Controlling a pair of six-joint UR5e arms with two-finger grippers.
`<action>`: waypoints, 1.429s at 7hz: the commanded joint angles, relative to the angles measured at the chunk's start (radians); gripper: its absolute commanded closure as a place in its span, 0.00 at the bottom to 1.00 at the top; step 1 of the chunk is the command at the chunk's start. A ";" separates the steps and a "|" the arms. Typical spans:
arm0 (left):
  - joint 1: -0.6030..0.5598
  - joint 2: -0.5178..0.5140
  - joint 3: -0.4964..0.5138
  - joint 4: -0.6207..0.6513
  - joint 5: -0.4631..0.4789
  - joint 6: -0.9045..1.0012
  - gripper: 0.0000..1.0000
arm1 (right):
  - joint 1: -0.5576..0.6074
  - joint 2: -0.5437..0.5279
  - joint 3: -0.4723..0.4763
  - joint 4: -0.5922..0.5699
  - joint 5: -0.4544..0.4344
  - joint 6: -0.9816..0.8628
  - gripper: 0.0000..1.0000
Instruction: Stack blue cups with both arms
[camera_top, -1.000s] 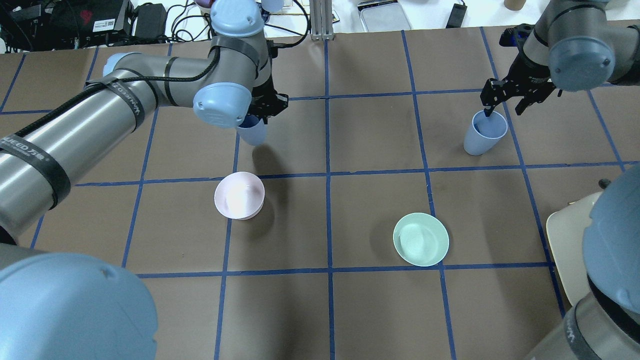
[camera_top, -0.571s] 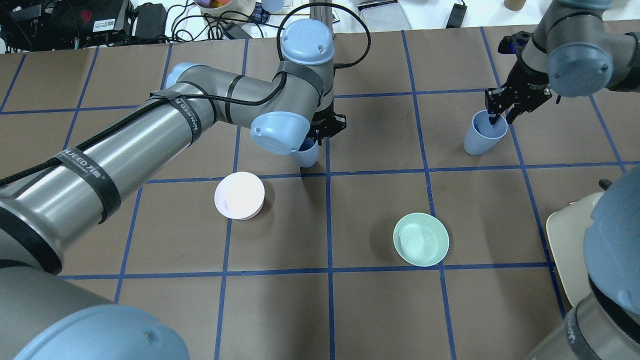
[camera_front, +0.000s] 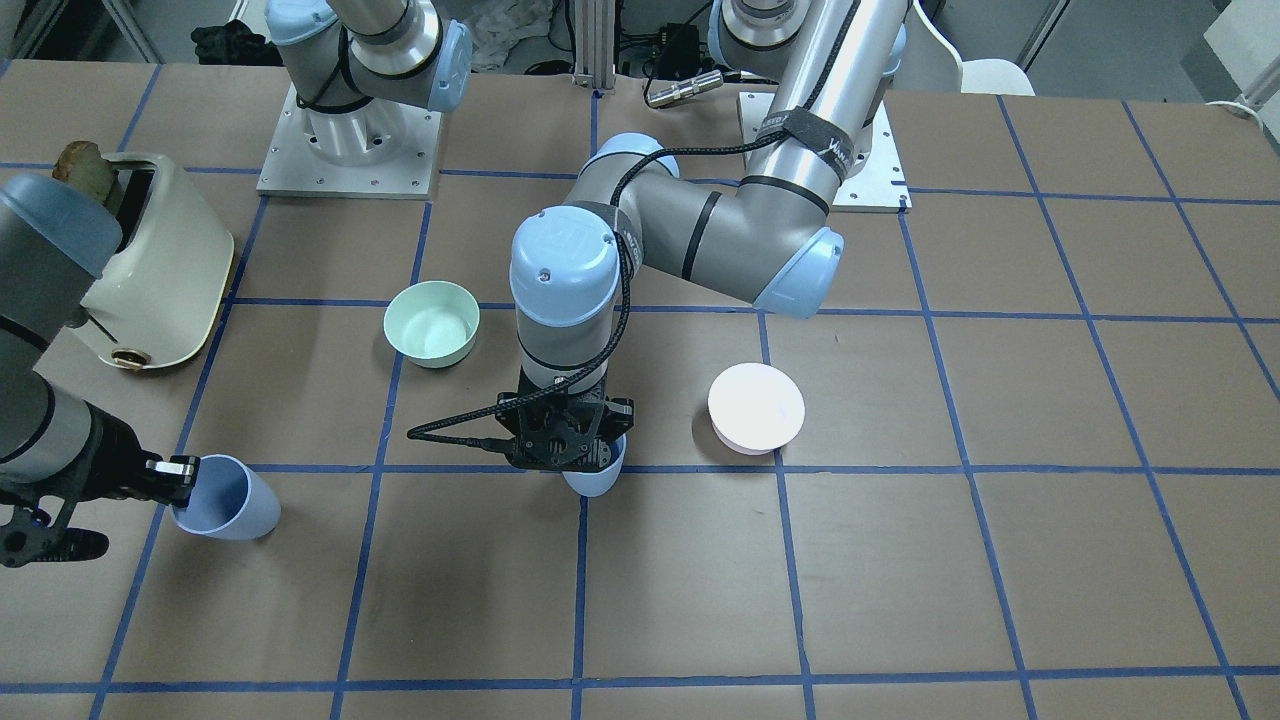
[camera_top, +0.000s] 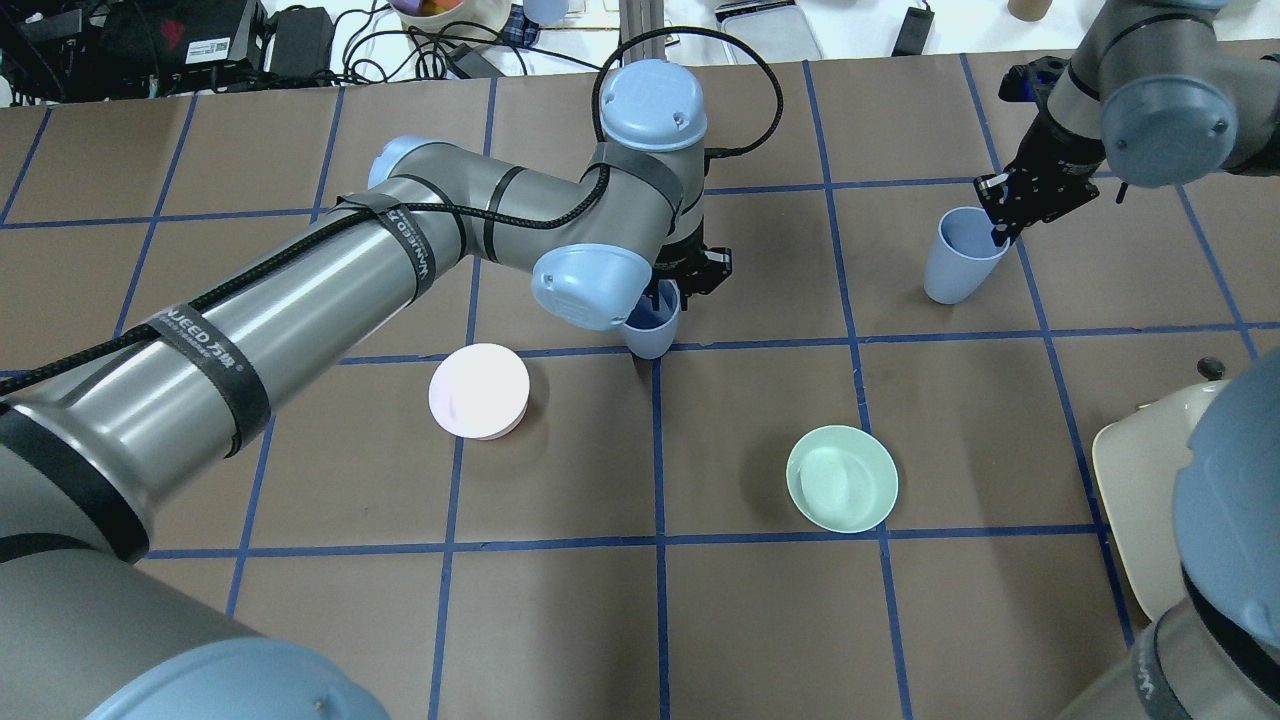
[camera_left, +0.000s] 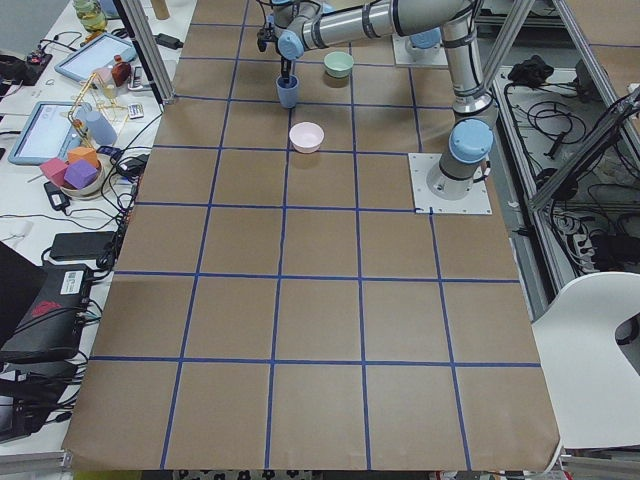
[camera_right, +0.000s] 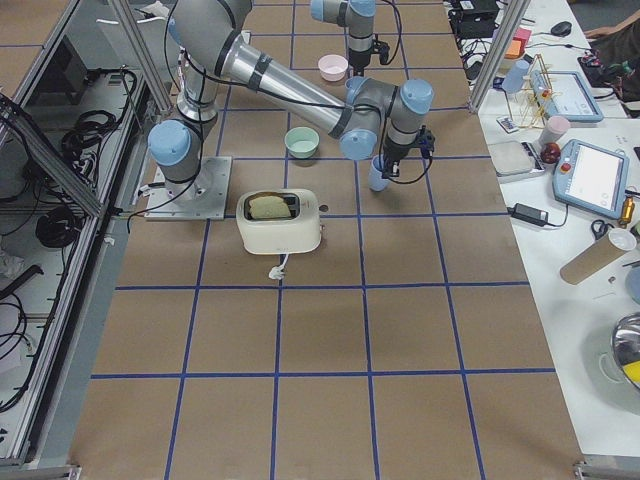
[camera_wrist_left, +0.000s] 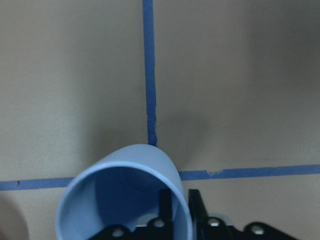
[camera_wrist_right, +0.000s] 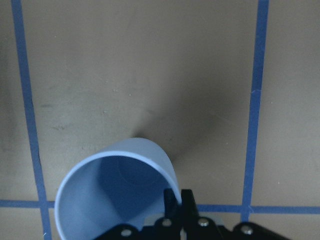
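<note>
Next, my right gripper releases its blue cup inside the other blue cup (camera_front: 591, 454), at the tape crossing near the middle of the table.
My left gripper (camera_top: 688, 282) is shut on the rim of one blue cup (camera_top: 652, 328). It holds the cup standing on a tape crossing near the table's middle. The cup also shows in the front view (camera_front: 596, 480) and the left wrist view (camera_wrist_left: 125, 200), one finger inside the rim and one outside. My right gripper (camera_top: 1008, 222) is shut on the rim of the other blue cup (camera_top: 955, 262) at the far right. That cup is tilted in the front view (camera_front: 228, 500) and casts a shadow below it in the right wrist view (camera_wrist_right: 115, 195).
A pale pink bowl (camera_top: 478, 390) sits left of the held cup. A mint-green bowl (camera_top: 842, 478) sits nearer the robot, between the two cups. A cream toaster (camera_front: 160, 270) stands to the right of the mint-green bowl. Blue tape lines grid the brown table.
My left arm has swung right with its cup, from the left half to the table's middle. My right gripper has closed on its cup's rim and shifted it slightly.
</note>
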 joint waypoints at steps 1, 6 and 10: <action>0.035 0.081 0.019 -0.092 0.001 0.008 0.00 | 0.054 -0.081 -0.018 0.060 0.008 0.093 1.00; 0.273 0.370 0.168 -0.699 -0.005 0.189 0.00 | 0.420 -0.121 -0.102 0.120 0.031 0.565 1.00; 0.359 0.418 0.152 -0.702 -0.007 0.193 0.00 | 0.608 -0.108 -0.096 0.073 0.030 0.819 1.00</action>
